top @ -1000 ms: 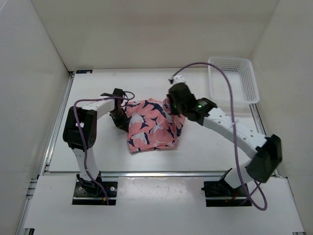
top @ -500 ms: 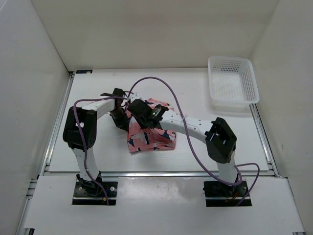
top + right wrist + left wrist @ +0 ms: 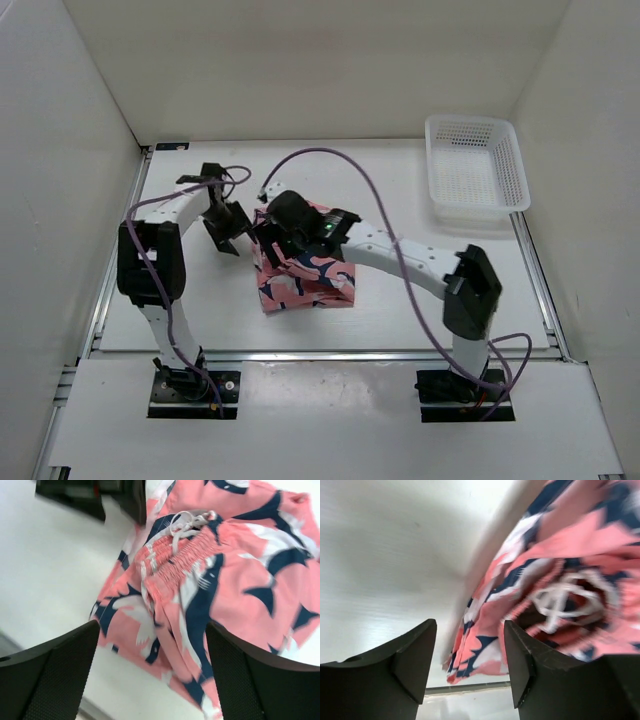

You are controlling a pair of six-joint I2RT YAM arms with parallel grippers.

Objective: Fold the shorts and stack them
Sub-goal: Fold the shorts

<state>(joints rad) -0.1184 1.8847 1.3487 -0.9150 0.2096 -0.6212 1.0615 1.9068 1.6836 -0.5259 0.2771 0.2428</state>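
Note:
The shorts' waistband is bunched up beyond the left gripper's fingers, so next the left gripper, already open, moves further over the shorts and grabs the waistband's near end (image 3: 156,587).
The shorts (image 3: 308,275) lie in a folded, roughly square bundle at the middle of the table, salmon-pink with navy and white shapes. Their elastic waistband and white drawstring (image 3: 186,523) face left. My right gripper (image 3: 268,238) hovers open over the bundle's left edge, and in the right wrist view the shorts (image 3: 240,580) fill the gap under the wide-spread right gripper (image 3: 152,677) without being pinched. My left gripper (image 3: 228,222) stands just left of the bundle, open and holding nothing. In the left wrist view the left gripper (image 3: 469,667) faces the shorts (image 3: 570,550), whose lower corner shows beyond its fingertips.
A white mesh basket (image 3: 476,165) stands at the back right of the table. The right arm stretches across the table from its base (image 3: 462,385) to the shorts. White walls close in the table on three sides.
The right arm swept from the shorts' right side to the left, folding the fabric over into a narrower bundle. Both grippers went from shut to open, and the left one drew back to the left.

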